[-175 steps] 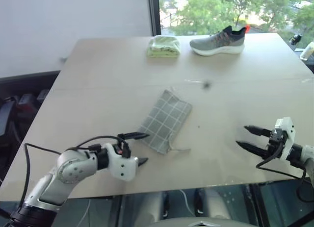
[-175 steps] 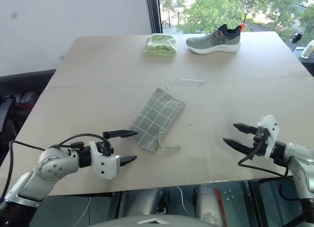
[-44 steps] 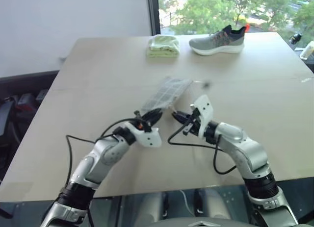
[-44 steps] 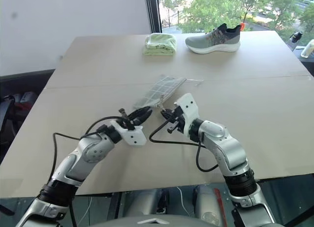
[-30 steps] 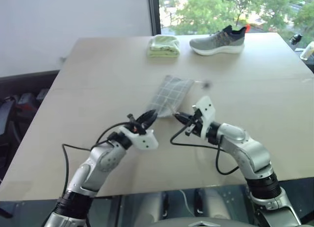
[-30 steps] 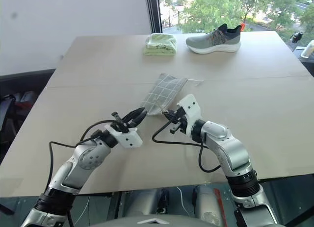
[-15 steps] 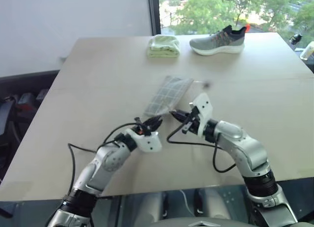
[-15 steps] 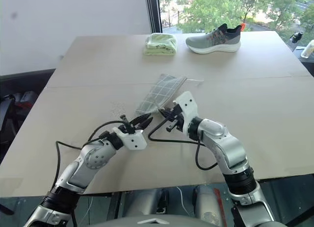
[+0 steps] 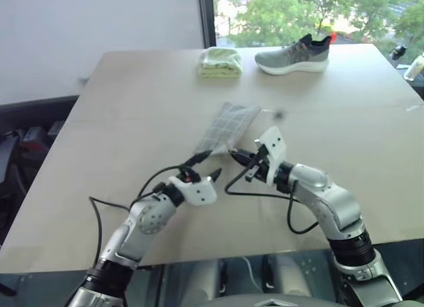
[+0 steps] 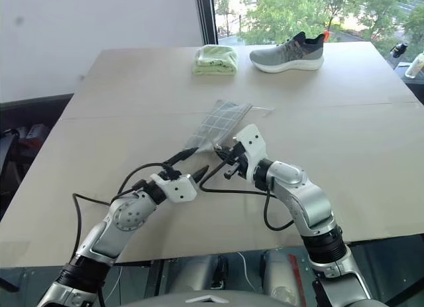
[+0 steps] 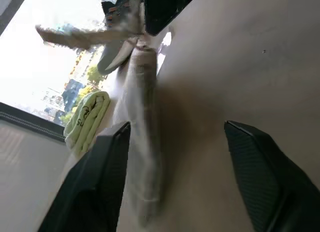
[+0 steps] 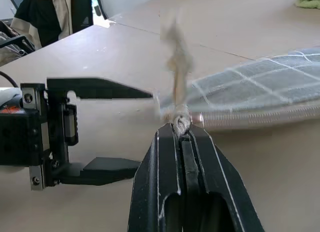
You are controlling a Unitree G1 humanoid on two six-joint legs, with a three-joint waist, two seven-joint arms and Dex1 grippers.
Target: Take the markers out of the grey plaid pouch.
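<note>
I should pinch the plaid fabric (image 9: 216,141) with my left gripper before my right gripper reaches inside, since the pouch hangs from my right gripper only by the zipper pull's knotted cord.
The grey plaid pouch (image 9: 227,126) is tilted: its far end rests on the table and its near end is lifted. My right gripper (image 9: 233,152) is shut on the knot of the cream cord on the pouch's zipper pull (image 12: 179,123), with the plaid fabric (image 12: 260,86) stretching away from it. My left gripper (image 9: 211,164) stands open just in front of that near end, one black finger above and one below, touching nothing; the right wrist view shows this left gripper (image 12: 146,130) facing the knot. Between my left fingers (image 11: 107,182) the pouch (image 11: 142,142) hangs blurred. The markers are hidden.
A folded light-green cloth (image 9: 220,61) and a grey sneaker (image 9: 295,55) lie at the far edge of the tan table (image 9: 132,108). A pale bottle (image 9: 414,68) stands off the far right corner.
The left gripper's fingers have spread wider in the last half second. The right gripper has kept its hold on the zipper pull's cord, and the pouch stays lifted at its near end.
</note>
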